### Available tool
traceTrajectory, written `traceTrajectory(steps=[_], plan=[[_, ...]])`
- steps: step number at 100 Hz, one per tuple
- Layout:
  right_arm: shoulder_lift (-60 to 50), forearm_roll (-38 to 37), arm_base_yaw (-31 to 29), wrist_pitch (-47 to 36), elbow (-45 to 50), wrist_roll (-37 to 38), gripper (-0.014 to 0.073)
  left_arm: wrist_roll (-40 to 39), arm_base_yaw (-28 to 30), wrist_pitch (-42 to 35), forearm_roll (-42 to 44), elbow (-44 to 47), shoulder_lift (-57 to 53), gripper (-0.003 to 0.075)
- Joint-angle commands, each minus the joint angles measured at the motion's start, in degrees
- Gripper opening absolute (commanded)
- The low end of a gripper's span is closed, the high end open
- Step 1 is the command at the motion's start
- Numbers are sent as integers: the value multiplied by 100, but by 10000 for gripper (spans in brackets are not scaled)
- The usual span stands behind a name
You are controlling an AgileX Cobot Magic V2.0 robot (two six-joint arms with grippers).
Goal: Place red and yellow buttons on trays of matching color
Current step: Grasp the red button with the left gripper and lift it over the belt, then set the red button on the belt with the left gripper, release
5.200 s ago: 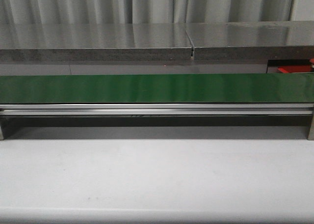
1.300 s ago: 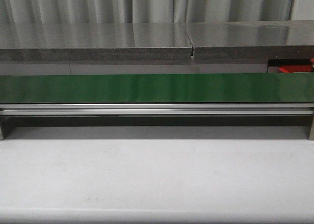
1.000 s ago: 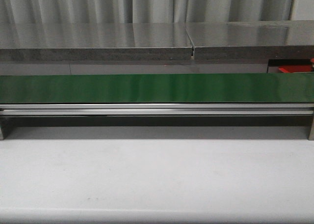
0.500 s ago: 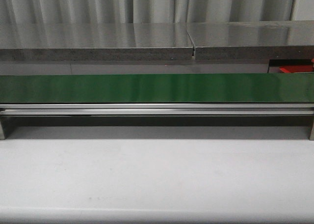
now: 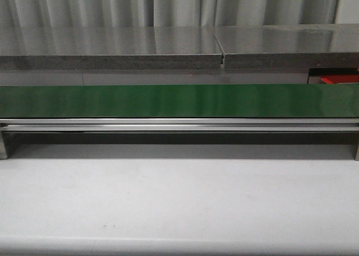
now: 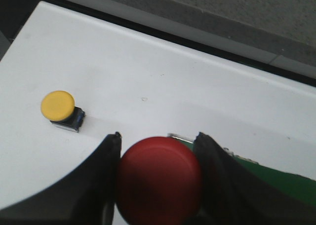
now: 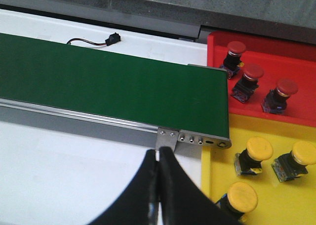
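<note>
The robot's left gripper should set the red button down on the green belt's end (image 5: 19,101) farthest from the red tray.
In the left wrist view my left gripper (image 6: 158,141) is shut on a red button (image 6: 159,179), held above the white table near the green belt's end (image 6: 276,183). A yellow button (image 6: 60,108) stands loose on the table beside it. In the right wrist view my right gripper (image 7: 159,158) is shut and empty, over the table just in front of the belt's end (image 7: 197,138). A red tray (image 7: 296,67) holds three red buttons (image 7: 247,79). A yellow tray (image 7: 276,151) holds three yellow buttons (image 7: 254,153). Neither gripper shows in the front view.
The green conveyor belt (image 5: 179,100) runs across the front view on a metal frame (image 5: 179,125), with a grey shelf (image 5: 112,48) behind. A bit of the red tray (image 5: 334,76) shows at the far right. A small black sensor with a cable (image 7: 111,38) lies behind the belt.
The front view has shifted slightly; nothing on the belt or the table has visibly changed.
</note>
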Motion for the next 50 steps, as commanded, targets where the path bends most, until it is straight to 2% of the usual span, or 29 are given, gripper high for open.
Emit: traceTrajectory(steps=[1,23,50], plan=[[0,59,21,-354,-140,-52,-117,20,-174,-548,-125,282,-596,-19],[0,59,21,-354,-140,-52,-117,58,-597,-1217,-125,1159,-726,-19],[0,59,21,-354,-140,-52,-117,158,-851,-1231,39,1260,-270,-19]])
